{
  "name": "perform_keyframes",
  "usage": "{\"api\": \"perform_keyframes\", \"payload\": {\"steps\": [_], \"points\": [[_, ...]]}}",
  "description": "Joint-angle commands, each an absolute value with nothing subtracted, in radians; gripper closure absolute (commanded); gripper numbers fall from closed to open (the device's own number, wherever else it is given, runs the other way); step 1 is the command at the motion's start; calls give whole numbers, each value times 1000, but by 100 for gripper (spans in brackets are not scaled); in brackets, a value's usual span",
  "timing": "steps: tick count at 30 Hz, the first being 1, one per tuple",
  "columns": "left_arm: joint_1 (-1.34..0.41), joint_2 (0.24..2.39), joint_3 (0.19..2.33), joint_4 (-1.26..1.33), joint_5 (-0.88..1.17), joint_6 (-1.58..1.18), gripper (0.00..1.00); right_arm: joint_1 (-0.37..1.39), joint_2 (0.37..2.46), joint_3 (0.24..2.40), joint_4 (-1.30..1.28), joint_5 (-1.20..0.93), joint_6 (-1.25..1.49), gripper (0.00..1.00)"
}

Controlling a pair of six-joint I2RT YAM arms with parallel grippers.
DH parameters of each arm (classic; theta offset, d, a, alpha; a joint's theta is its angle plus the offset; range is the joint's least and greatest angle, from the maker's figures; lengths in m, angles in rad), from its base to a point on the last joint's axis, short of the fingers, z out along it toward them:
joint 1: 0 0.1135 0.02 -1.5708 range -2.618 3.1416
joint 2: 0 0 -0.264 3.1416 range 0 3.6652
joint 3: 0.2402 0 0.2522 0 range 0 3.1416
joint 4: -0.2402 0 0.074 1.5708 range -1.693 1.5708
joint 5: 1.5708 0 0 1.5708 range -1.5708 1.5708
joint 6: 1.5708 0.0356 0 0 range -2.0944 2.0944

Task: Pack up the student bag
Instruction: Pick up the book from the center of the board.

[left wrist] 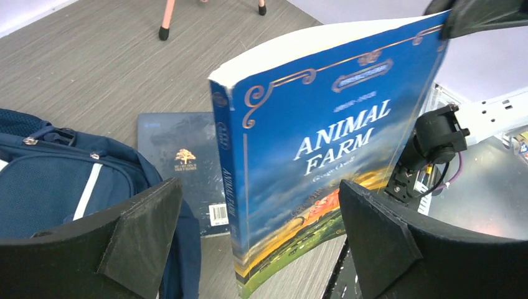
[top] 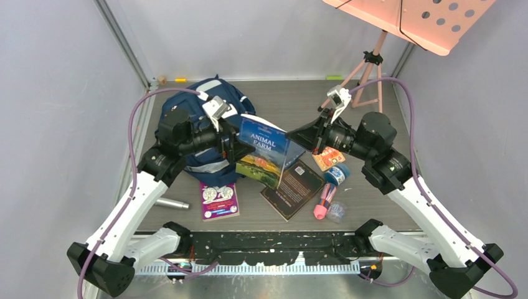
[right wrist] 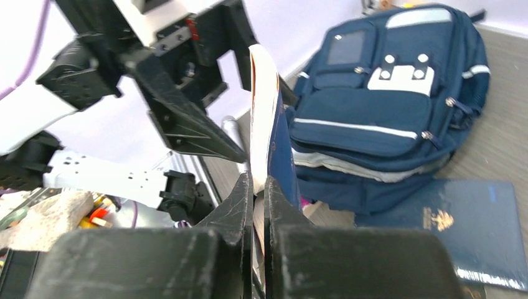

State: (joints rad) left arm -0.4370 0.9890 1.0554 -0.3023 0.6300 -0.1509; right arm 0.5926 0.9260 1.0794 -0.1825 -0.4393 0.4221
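Observation:
My right gripper is pinching Animal Farm at its top corner, so my left gripper should hold the book's spine while my right gripper takes the long edge's middle (top: 283, 161).
The paperback "Animal Farm" (top: 269, 146) stands upright in the air over the table. My right gripper (top: 292, 138) is shut on its right edge; in the right wrist view the fingers (right wrist: 240, 199) pinch the book (right wrist: 274, 143). My left gripper (left wrist: 259, 187) is open, and the book's spine (left wrist: 227, 180) sits between its pads without touching either. The navy student bag (top: 208, 87) lies at the back left behind the left arm, its front pocket with the white patch (right wrist: 401, 78) facing the right wrist camera. In the left wrist view, the bag (left wrist: 50, 187) lies at the left.
A dark blue book (top: 292, 187) lies under the raised one. A purple booklet (top: 219, 200) and silver cylinder (top: 169, 203) sit front left. An orange pack (top: 328, 157), blue roll (top: 336, 174), pink marker (top: 322, 202) and clear cup (top: 336, 212) sit right. A pink stand (top: 411, 18) is at back right.

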Motion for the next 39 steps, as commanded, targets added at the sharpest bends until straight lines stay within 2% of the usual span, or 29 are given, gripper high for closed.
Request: {"api": "perform_keyframes", "payload": {"steps": [1,3,5,6,7,9,10,12,14,16,17,18,19,21,23,27,33,35,39], "points": [[-434,975,1044,-203,706,-194,0,594,890,1145,44,-547,454,100],[-434,983,1027,-127,801,-245,2,593,891,1148,64,-564,459,100],[-434,993,1015,-57,892,-298,12,594,894,1149,74,-569,458,100],[-434,1000,1014,-37,919,-317,22,594,895,1149,76,-566,456,100],[-434,1005,1018,-29,937,-327,36,594,897,1147,72,-560,448,100],[-434,1012,1026,-39,945,-327,70,594,902,1147,50,-532,423,100],[-434,1010,1030,-53,940,-313,84,594,906,1145,39,-502,413,100],[-434,997,1034,-74,919,-292,100,594,915,1132,15,-445,388,100],[-434,979,1029,-86,892,-277,100,593,929,1116,-21,-394,363,98],[-434,960,1023,-79,870,-276,100,593,949,1093,-39,-361,342,79],[-434,949,1020,-72,855,-277,100,593,958,1075,-44,-341,333,61],[-433,942,1017,-67,846,-277,100,588,979,1068,-52,-338,331,52],[-433,933,1014,-66,834,-278,100,585,990,1059,-55,-353,330,35],[-433,925,1012,-67,809,-276,100,582,1018,1041,-43,-397,345,19],[-430,922,1015,-77,796,-269,100,581,1025,1011,3,-446,363,11],[-428,911,1014,-56,815,-279,100,581,1043,983,56,-545,376,7],[-427,904,1003,-8,852,-306,100,583,1124,1040,32,-700,405,9],[-427,909,1003,-5,861,-313,100,584,1146,1054,49,-733,423,14],[-426,913,1002,-6,859,-305,100,584,1160,1057,113,-785,475,33]]}}
